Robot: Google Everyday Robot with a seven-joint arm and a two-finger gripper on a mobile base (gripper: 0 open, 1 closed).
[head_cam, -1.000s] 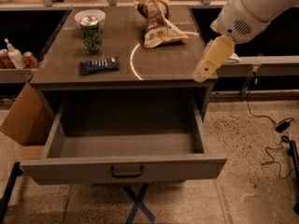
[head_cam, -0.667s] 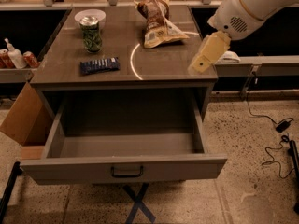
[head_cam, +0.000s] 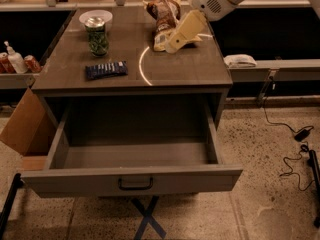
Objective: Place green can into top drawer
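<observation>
The upper part [head_cam: 97, 28] of the green can in front of the white bowl is the next place my gripper needs to go to and close on.
The green can [head_cam: 98, 37] stands upright on the back left of the cabinet top [head_cam: 175, 69], just in front of a white bowl [head_cam: 96, 16]. The top drawer [head_cam: 131, 180] is pulled fully open and holds nothing; its dark bar handle [head_cam: 135, 184] faces me. My gripper [head_cam: 172, 45] hangs over the right middle of the cabinet top, in front of a brown snack bag [head_cam: 164, 15], well to the right of the can. It holds nothing.
A dark blue snack packet [head_cam: 106, 69] lies in front of the can. A cardboard box [head_cam: 25, 129] leans at the cabinet's left. Small red cans [head_cam: 31, 62] and a bottle [head_cam: 15, 59] sit on the left shelf. Cables [head_cam: 295, 149] trail on the floor at right.
My gripper and arm have moved left and towards the back, from beyond the cabinet's right edge to over its top near the snack bag. The can and drawer have not moved.
</observation>
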